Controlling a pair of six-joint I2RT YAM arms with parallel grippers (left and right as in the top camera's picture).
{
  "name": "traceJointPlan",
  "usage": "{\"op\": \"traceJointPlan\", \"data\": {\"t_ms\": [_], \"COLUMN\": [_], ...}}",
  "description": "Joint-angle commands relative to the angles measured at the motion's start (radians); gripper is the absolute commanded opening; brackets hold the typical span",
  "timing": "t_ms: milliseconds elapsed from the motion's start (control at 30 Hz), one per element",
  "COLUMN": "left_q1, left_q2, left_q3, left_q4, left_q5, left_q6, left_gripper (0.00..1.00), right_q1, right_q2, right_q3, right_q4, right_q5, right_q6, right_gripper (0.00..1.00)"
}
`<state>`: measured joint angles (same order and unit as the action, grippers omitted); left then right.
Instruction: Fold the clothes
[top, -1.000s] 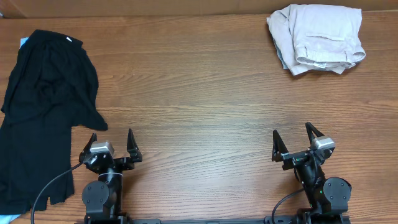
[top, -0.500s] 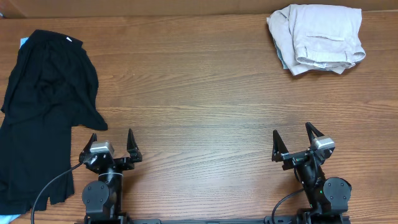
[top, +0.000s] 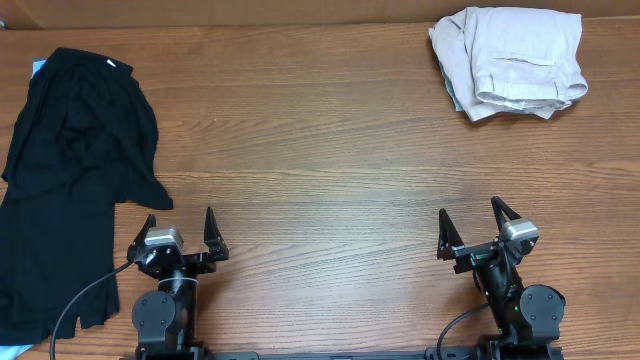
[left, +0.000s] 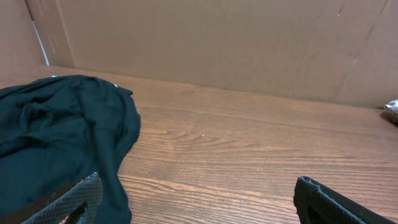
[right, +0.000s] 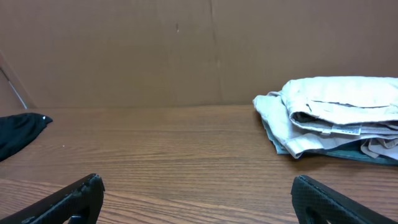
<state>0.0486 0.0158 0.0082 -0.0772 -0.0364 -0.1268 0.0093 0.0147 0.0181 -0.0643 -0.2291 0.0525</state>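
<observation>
I should close my left gripper on the black clothes' pointed corner (top: 166, 203) (left: 127, 214), the one that pokes out toward the bare middle of the table.
The black clothes (top: 70, 180) lie crumpled along the table's left side, with a small white neck label (top: 108, 63) near the top. In the left wrist view the black fabric (left: 56, 137) fills only the lower left third. My left gripper (top: 180, 228) rests at the front edge just right of the heap, open and empty. My right gripper (top: 470, 221) stands open and empty at the front right, far from the black cloth. The right wrist view catches only a black corner (right: 18, 134) at its left edge.
A folded white garment pile (top: 512, 60) sits at the back right corner, also seen in the right wrist view as white cloth (right: 336, 115). A brown cardboard wall (left: 217, 43) closes the table's far side. Bare wooden tabletop (top: 320, 160) lies between the two piles.
</observation>
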Motion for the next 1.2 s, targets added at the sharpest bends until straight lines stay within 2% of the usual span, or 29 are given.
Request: {"op": "traceJointPlan", "data": {"t_ms": [0,267,567,767,1000,1167], "left_q1": [0.01,0.01,0.01,0.01,0.01,0.01], "left_q2": [-0.011,-0.011,-0.011,-0.011,0.006,0.126], "left_q3": [-0.003,-0.003,0.014,0.089,0.22,0.344], "left_q4": [0.002,0.031,0.187,0.164,0.043,-0.014], "left_q5": [0.008,0.004,0.038,0.088,0.089,0.09], "left_q6": [0.015,0.015,0.032,0.138,0.167,0.173], "left_gripper": [1.0,1.0,1.0,1.0,1.0,1.0], "right_q1": [0.006,0.006,0.006,0.006,0.006,0.006], "right_q2": [-0.012,-0.012,-0.012,-0.012,0.011,0.132], "right_q3": [-0.01,-0.01,0.011,0.078,0.17,0.323], "right_q4": [0.006,0.058,0.159,0.146,0.122,0.019], "right_q5": [0.003,0.003,-0.001,0.003,0.003,-0.047], "right_q6": [0.004,0.003,0.004,0.0,-0.005,-0.004], "right_gripper": [1.0,1.0,1.0,1.0,1.0,1.0]}}
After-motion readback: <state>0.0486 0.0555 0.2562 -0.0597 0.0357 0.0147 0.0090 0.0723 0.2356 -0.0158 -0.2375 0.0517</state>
